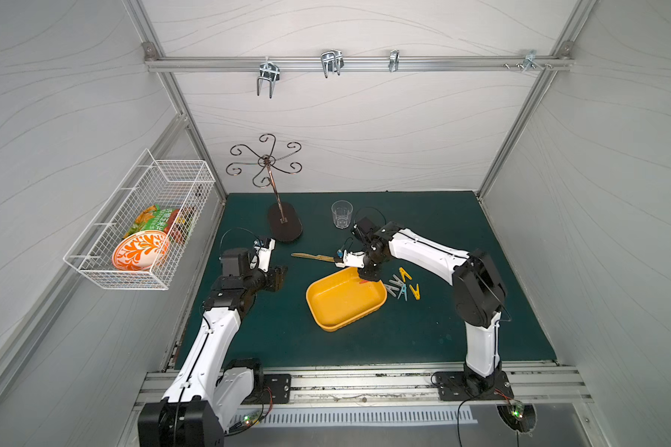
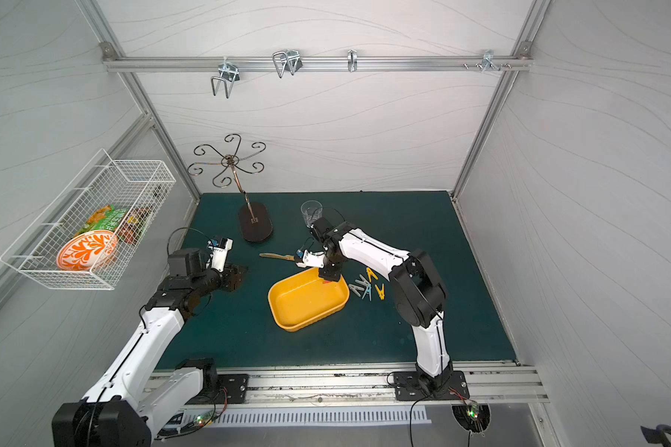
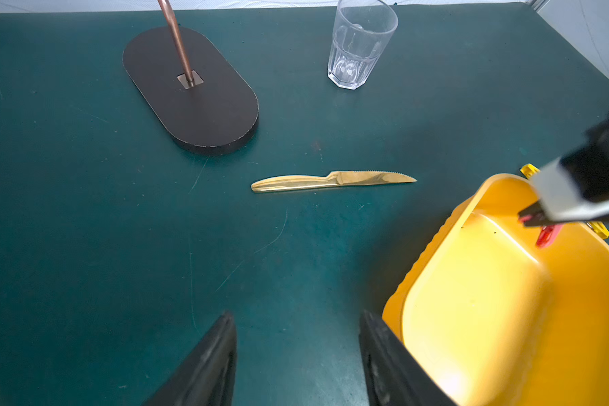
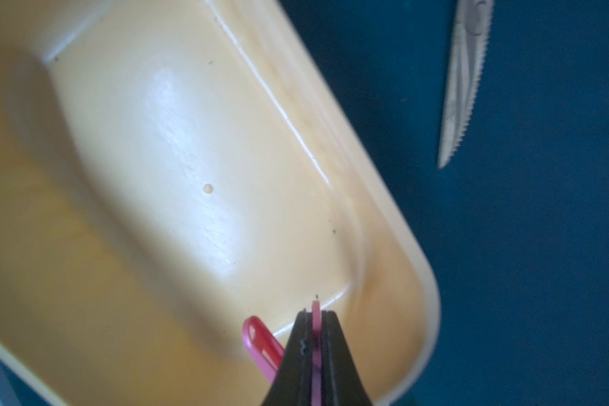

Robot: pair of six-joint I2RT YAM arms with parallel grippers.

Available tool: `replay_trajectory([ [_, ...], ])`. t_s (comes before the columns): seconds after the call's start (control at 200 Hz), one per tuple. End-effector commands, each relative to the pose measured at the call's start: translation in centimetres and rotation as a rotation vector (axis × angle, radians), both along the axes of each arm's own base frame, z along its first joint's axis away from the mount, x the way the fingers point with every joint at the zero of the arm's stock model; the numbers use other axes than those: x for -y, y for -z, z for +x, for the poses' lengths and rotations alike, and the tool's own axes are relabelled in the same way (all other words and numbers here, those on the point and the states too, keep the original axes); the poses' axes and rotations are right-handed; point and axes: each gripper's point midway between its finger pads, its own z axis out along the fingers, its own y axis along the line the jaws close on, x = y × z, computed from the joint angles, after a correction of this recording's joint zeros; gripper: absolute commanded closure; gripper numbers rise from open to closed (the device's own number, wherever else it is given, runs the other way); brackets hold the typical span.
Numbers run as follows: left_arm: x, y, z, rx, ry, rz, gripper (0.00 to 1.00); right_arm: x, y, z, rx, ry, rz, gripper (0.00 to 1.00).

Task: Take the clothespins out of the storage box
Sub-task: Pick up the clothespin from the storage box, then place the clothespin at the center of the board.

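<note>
The robot's right gripper needs to set the red clothespin down just beyond the yellow clothespin (image 1: 425,290) that is farthest from the storage box.
The yellow storage box (image 1: 338,305) (image 2: 303,303) lies near the middle of the green mat. My right gripper (image 1: 366,278) (image 4: 316,313) reaches into its far right corner and is shut on a red clothespin (image 4: 261,341) (image 3: 547,235), which sits just above the box floor. The floor of the box (image 4: 155,175) is otherwise bare. Several clothespins (image 1: 401,284) (image 2: 367,286), yellow, grey and light blue, lie on the mat just right of the box. My left gripper (image 1: 279,275) (image 3: 296,314) hovers left of the box, open and holding nothing.
A gold knife (image 1: 312,256) (image 3: 331,181) lies on the mat behind the box. Further back stand a drinking glass (image 1: 341,214) and the dark oval base (image 1: 284,224) of a hook stand. A white wire basket (image 1: 140,232) hangs on the left wall.
</note>
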Motion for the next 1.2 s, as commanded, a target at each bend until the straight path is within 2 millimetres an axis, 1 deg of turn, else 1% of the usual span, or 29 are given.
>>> replay_trajectory([
  [0.0,0.1,-1.3,0.6,0.053,0.023,0.014,0.41,0.7,-3.6,0.8,-0.004,0.198,0.076,1.0],
  [0.065,0.1,-1.3,0.5,0.053,0.024,0.016,0.4,1.5,-4.4,1.8,0.017,0.306,0.086,1.0],
  [0.12,0.1,-1.3,0.4,0.053,0.027,0.015,0.4,2.6,-5.0,2.4,0.031,0.408,0.087,1.0],
  [0.195,0.1,-1.4,0.4,0.056,0.025,0.014,0.4,4.7,-5.4,3.1,0.051,0.564,0.076,1.0],
  [0.3,0.1,-1.4,0.4,0.058,0.022,0.013,0.4,7.9,-5.4,3.4,0.029,0.795,0.094,1.0],
  [0.45,0.2,-1.6,0.4,0.059,0.023,0.008,0.39,12.8,-5.0,3.5,0.0,1.055,0.131,1.0],
  [0.575,0.1,-1.8,0.5,0.061,0.019,0.01,0.38,16.6,-4.0,3.0,-0.004,1.194,0.108,1.0],
  [0.64,0.0,-1.8,0.6,0.059,0.015,0.01,0.38,18.1,-3.3,2.7,-0.019,1.247,0.107,1.0],
  [0.745,-0.1,-1.6,0.7,0.048,0.005,0.01,0.36,19.7,-2.1,2.2,-0.065,1.316,0.135,1.0],
  [0.79,-0.2,-1.7,0.8,0.044,-0.004,0.012,0.31,20.3,-1.4,2.0,-0.087,1.344,0.148,1.0],
  [0.81,-0.3,-1.6,0.8,0.042,-0.007,0.014,0.28,20.4,-1.0,1.9,-0.1,1.354,0.156,1.0],
  [0.83,-0.3,-1.6,0.8,0.041,-0.008,0.015,0.21,20.5,-0.7,1.8,-0.112,1.363,0.162,1.0],
  [0.88,-0.3,-1.7,0.8,0.038,-0.008,0.015,0.13,20.7,0.1,1.7,-0.128,1.375,0.175,1.0],
  [0.905,-0.3,-1.7,0.8,0.038,-0.008,0.016,0.03,20.9,0.5,1.7,-0.132,1.381,0.175,1.0],
  [0.92,-0.3,-1.7,0.9,0.038,-0.008,0.016,0.01,20.9,0.7,1.7,-0.134,1.383,0.175,1.0],
  [1.035,-0.5,-1.8,0.8,0.037,-0.013,0.024,0.01,21.5,2.7,1.4,-0.152,1.399,0.145,1.0],
  [1.195,-0.6,-2.0,0.7,0.043,-0.019,0.029,0.01,22.3,4.7,1.4,-0.147,1.412,0.121,1.0],
])
